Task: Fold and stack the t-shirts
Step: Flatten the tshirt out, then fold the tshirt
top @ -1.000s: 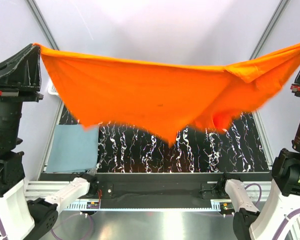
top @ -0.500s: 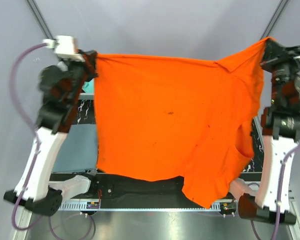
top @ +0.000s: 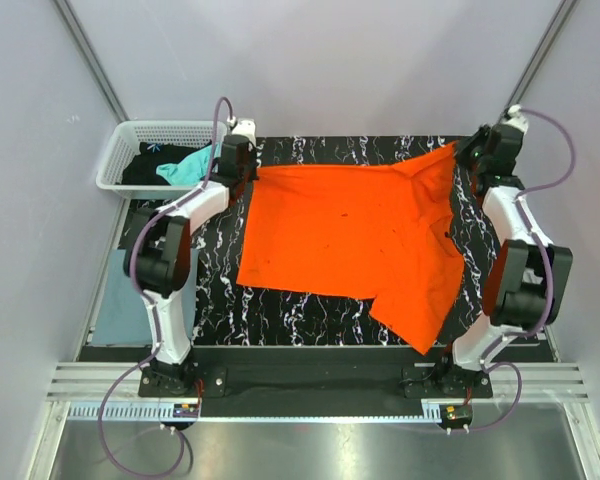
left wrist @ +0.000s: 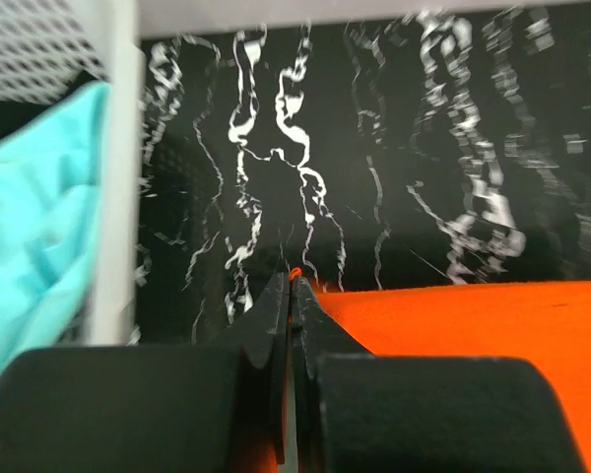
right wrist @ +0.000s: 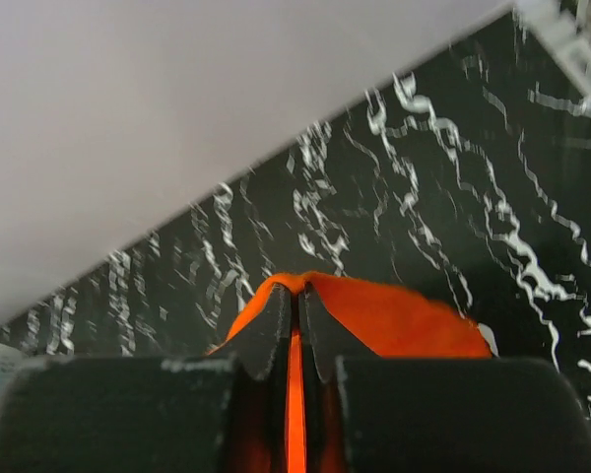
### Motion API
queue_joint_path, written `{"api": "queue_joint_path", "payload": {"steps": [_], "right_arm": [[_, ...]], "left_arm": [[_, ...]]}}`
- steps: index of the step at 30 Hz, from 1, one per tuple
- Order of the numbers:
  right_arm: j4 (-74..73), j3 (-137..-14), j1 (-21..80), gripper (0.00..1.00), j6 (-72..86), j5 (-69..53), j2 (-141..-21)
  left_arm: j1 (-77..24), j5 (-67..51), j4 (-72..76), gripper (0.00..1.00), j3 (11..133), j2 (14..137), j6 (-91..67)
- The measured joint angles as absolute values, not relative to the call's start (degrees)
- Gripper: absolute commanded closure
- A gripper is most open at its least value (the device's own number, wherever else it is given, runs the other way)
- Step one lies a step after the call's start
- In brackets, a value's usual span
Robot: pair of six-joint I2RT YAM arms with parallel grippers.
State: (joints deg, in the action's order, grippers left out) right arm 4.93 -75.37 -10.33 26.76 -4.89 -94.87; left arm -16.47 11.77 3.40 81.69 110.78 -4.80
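My right gripper is holding the far corner of the orange t-shirt, spread over the black marbled table, and will release it on the shirt's own body, just inside the collar [top: 414, 221].
A bright orange t-shirt [top: 350, 235] lies spread over the black marbled table [top: 280, 310], one part trailing toward the near right. My left gripper [top: 248, 168] is shut on its far left corner, down by the table. The left wrist view has the jaws [left wrist: 292, 281] pinched together with orange cloth [left wrist: 473, 325] running off to the right. My right gripper [top: 465, 150] is shut on the far right corner. In the right wrist view orange cloth [right wrist: 394, 315] drapes over the closed tips [right wrist: 297, 291]. A slate grey-blue t-shirt [top: 112, 290] lies folded at the table's left side.
A white lattice basket [top: 120, 150] stands at the far left corner, holding a teal shirt [top: 185, 170] and a black one [top: 145, 165]. Its wall [left wrist: 113, 148] and the teal cloth [left wrist: 30, 227] sit just left of my left gripper.
The orange t-shirt hung stretched high between both grippers near the camera. Both arms have swung forward and down, and it now lies flat on the table.
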Motion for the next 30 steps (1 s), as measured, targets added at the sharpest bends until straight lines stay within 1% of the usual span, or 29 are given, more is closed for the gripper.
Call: {"api": "queue_joint_path", "payload": {"steps": [2,5,10,19,25,30], "right_arm": [[4.84,-75.83,-10.33,1.00,26.28,-5.74,-99.50],[4.43,-77.62,-10.33,1.00,25.58,-7.07,-104.95],[3.60,-80.47,-10.33,1.00,24.58,-7.25,-108.18],[0.82,-81.28,-10.33,1.00,23.75,-6.42,-107.37],[-5.74,-77.58,-10.33,1.00,24.88,-3.75,-100.36],[-12.62,-77.06,-10.33,1.00,27.44,-0.69,-95.42]], "left_arm": [[-16.40,12.40,3.75,1.00,84.99,116.46,-4.82],[-16.40,13.28,3.77,1.00,87.61,120.55,-4.82],[-16.25,13.98,3.70,1.00,91.05,121.69,-4.89],[-16.21,14.68,2.50,1.00,93.80,121.69,-6.72],[-16.19,14.61,-4.80,1.00,95.53,121.69,-9.10],[-16.16,13.50,-11.75,1.00,95.92,121.64,-11.46]]}}
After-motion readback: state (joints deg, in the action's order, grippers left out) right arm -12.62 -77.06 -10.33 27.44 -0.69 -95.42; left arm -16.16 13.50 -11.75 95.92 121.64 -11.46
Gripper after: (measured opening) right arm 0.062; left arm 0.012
